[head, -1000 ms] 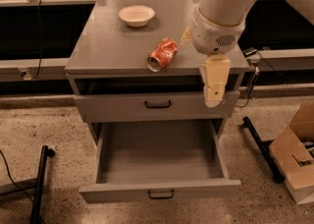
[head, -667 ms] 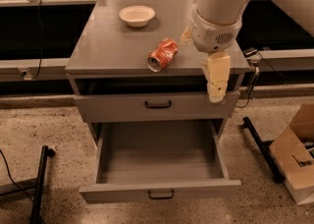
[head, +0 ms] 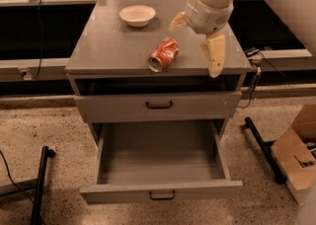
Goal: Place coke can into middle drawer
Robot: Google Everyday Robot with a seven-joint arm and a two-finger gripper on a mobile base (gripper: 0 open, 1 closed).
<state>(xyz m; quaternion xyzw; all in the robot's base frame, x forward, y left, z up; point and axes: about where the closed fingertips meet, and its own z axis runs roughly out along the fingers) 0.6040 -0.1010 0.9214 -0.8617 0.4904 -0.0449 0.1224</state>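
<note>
The coke can is near the front edge of the grey cabinet top. My gripper needs to reach it next and close around the coke can's middle [head: 165, 53].
The coke can [head: 164, 54], red-orange and dented, lies on its side on the grey cabinet top [head: 108, 46], near the front edge. My gripper [head: 197, 39] hangs over the right part of the top, just right of the can and apart from it. It is open and empty, with one cream finger [head: 216, 55] pointing down at the front right and the other [head: 177, 21] showing behind the can. The middle drawer [head: 158, 162] is pulled out below and its deep tray holds nothing. Its black handle [head: 162, 195] faces the front.
A cream bowl [head: 137, 15] stands at the back of the top. A shut drawer with a flat front [head: 153, 104] sits above the open one. A cardboard box [head: 296, 160] and a black bar [head: 261, 150] lie on the floor at right, a black stand [head: 39, 184] at left.
The gripper has moved back from in front of the cabinet's right edge to over the top, and has turned so a second finger shows. The can and the drawers have not moved.
</note>
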